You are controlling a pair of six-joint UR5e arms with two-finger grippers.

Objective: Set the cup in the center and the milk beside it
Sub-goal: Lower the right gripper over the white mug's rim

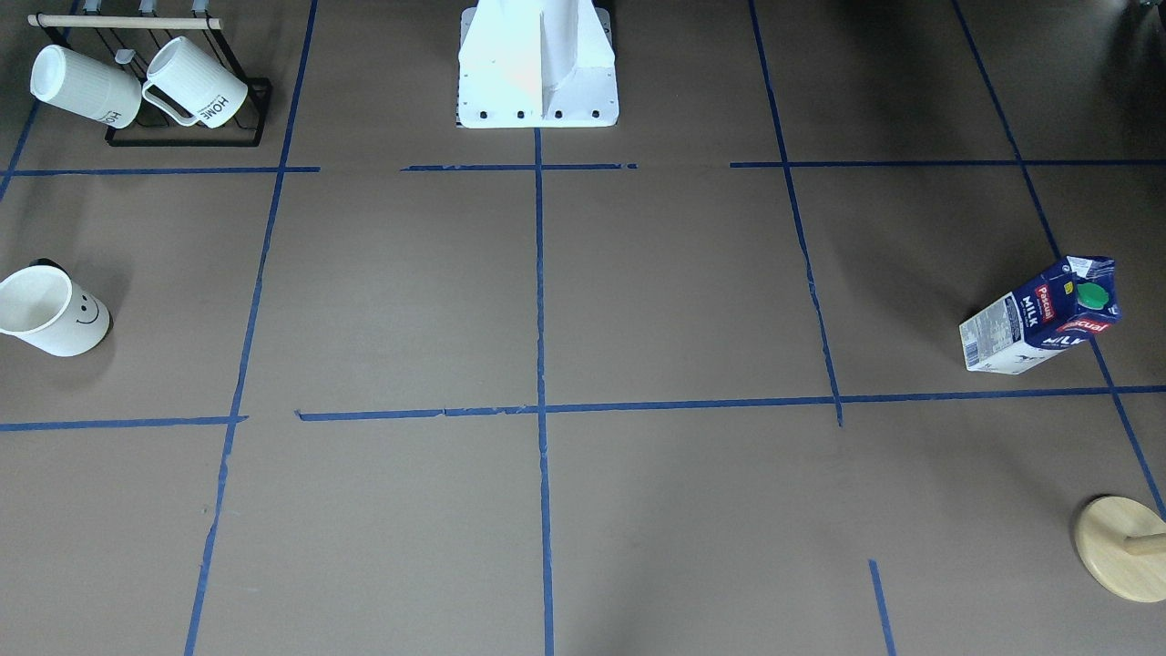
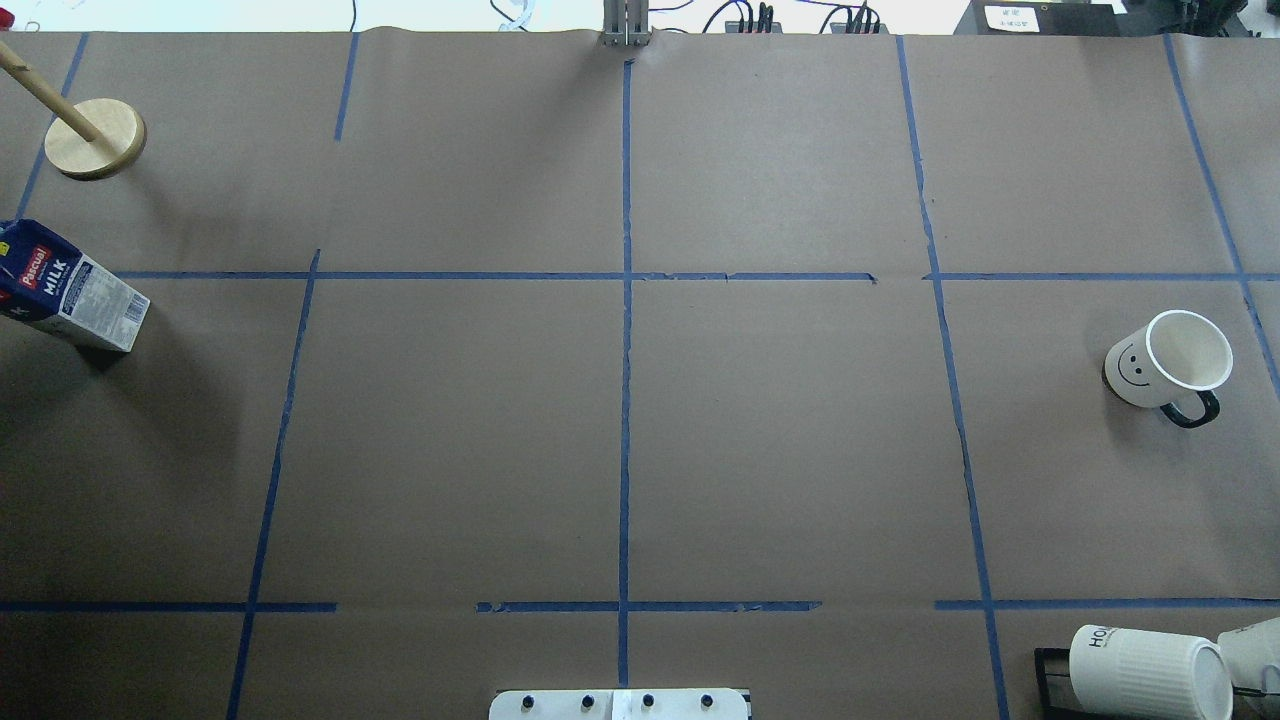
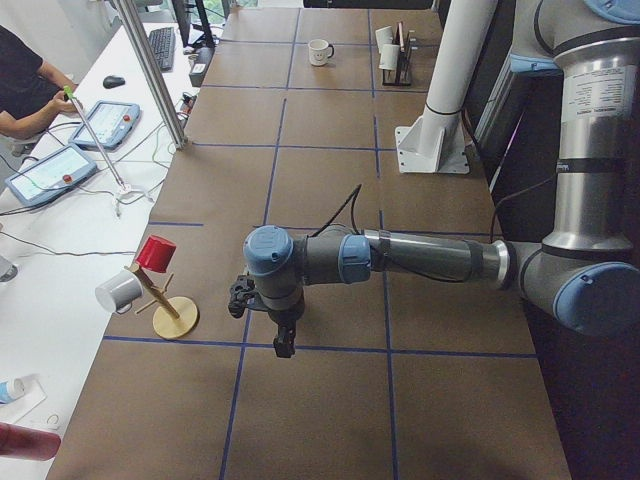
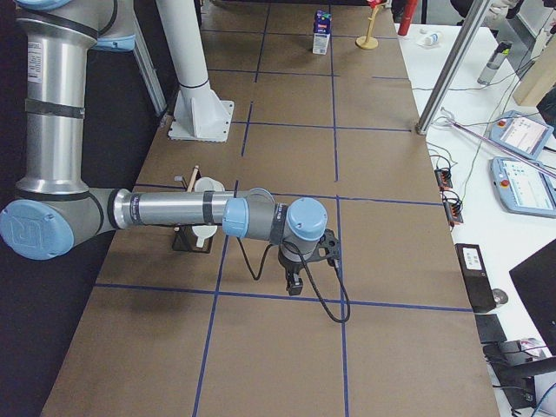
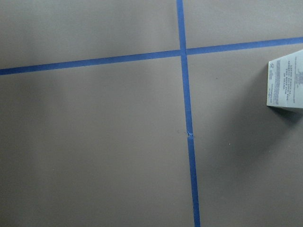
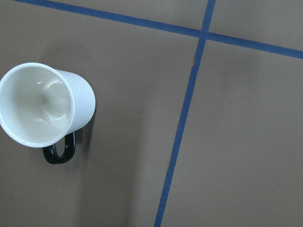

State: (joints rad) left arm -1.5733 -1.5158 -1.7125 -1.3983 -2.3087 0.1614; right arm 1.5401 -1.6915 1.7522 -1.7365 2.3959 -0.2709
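Observation:
My right gripper should grab the cup's rim [image 1: 5,322] [image 6: 72,99] on the side that faces away from the milk, with one finger inside the cup.
The cup [image 1: 50,312] stands upright near the table's right end [image 2: 1165,360]. It is a smooth white mug with a smiley face and black handle, and it also shows from above in the right wrist view [image 6: 45,106]. The milk [image 1: 1038,314] is a dark blue carton, standing upright at the left end [image 2: 70,290]; its edge shows in the left wrist view [image 5: 286,85]. The center [image 2: 626,276] is a bare blue tape crossing [image 1: 540,410]. My left gripper [image 3: 285,342] and right gripper [image 4: 294,282] hang above the table ends; I cannot tell if they are open.
A black rack with ribbed "HOME" mugs [image 1: 182,91] stands at the robot's near right corner [image 2: 1140,670]. A wooden mug stand [image 2: 95,138] is at the far left corner [image 1: 1122,547]. The white robot base [image 1: 537,73] is mid-edge. An operator [image 3: 25,90] sits beside the table.

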